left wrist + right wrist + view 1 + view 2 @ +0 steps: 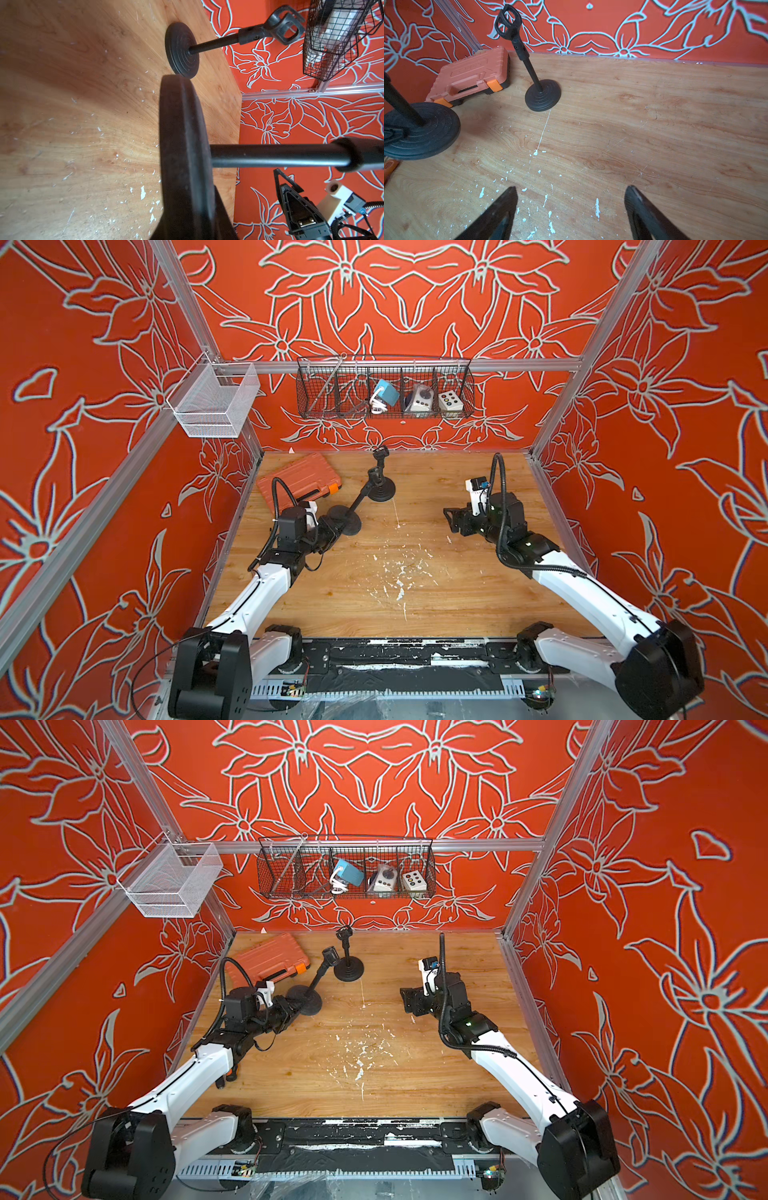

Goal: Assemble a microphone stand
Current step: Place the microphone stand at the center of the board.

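Note:
Next, my left gripper puts the near stand down on the table (pixel 355 535) between the orange tool case and the white flecks.
One black microphone stand is on the wooden table, and another is held above it. The far stand (pixel 381 489) (pixel 543 97) is upright near the back wall, its clip (pixel 380 452) on top. The near stand's round base (pixel 347 520) (pixel 305 999) (pixel 182 145) is gripped at its rim by my left gripper (pixel 330 531) (pixel 187 220), which is shut on it. Its pole (pixel 270 155) leans toward the far stand, clip (pixel 375 476) at the end. My right gripper (pixel 451 519) (pixel 571 188) hovers open over bare table at the right, holding nothing.
An orange tool case (pixel 297 483) (pixel 471 76) lies at the back left, just behind the near stand. A black wire basket (pixel 384 389) with small devices hangs on the back wall, and a white mesh basket (pixel 212 400) on the left frame. White flecks mark the table's middle.

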`<state>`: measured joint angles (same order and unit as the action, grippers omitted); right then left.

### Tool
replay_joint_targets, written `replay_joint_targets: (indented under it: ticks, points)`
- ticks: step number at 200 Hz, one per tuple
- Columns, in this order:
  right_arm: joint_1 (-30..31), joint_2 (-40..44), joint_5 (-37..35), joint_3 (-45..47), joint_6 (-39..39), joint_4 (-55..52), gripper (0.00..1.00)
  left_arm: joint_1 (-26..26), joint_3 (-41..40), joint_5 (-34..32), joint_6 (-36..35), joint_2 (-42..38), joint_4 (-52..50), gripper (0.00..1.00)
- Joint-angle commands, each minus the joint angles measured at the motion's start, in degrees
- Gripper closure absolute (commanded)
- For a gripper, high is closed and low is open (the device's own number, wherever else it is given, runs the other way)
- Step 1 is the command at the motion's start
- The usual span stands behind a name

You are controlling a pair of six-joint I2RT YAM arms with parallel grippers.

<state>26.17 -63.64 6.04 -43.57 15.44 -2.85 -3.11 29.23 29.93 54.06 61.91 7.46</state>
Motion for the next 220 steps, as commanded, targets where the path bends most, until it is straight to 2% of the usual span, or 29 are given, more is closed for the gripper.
replay_joint_targets:
  ticks: [1,47,80,132,179,203,220]
  points:
    - [-0.51,-1.02,0.28,0.68,0.83,2.84,0.16,-0.39,-1.31,-2.1,-0.06,-1.27,6.78,1.0]
    - [-0.67,-3.44,0.56,-0.68,0.07,2.94,0.16,-0.47,-0.24,3.33,0.28,9.82,15.48,1.0]
    - [-0.97,-4.44,-1.3,-0.47,0.25,2.85,0.16,-2.06,0.25,0.92,-0.47,14.44,18.2,1.0]
    - [-1.13,-5.26,-0.51,-0.05,0.9,4.01,0.16,-2.92,0.97,3.17,-0.45,22.93,23.1,1.0]
    - [-1.21,-5.28,-0.14,-0.85,1.17,2.5,0.16,-3.27,1.09,3.55,-0.75,25.71,21.3,0.74]
    - [-1.21,-4.38,-0.66,0.03,1.34,2.41,0.16,-3.29,-0.65,-0.99,-1.68,21.96,16.88,0.61]
    - [-1.21,-3.92,-1.2,0.52,1.11,2.24,0.16,-3.3,-1.22,-4.39,-2.84,19.03,11.9,0.6]
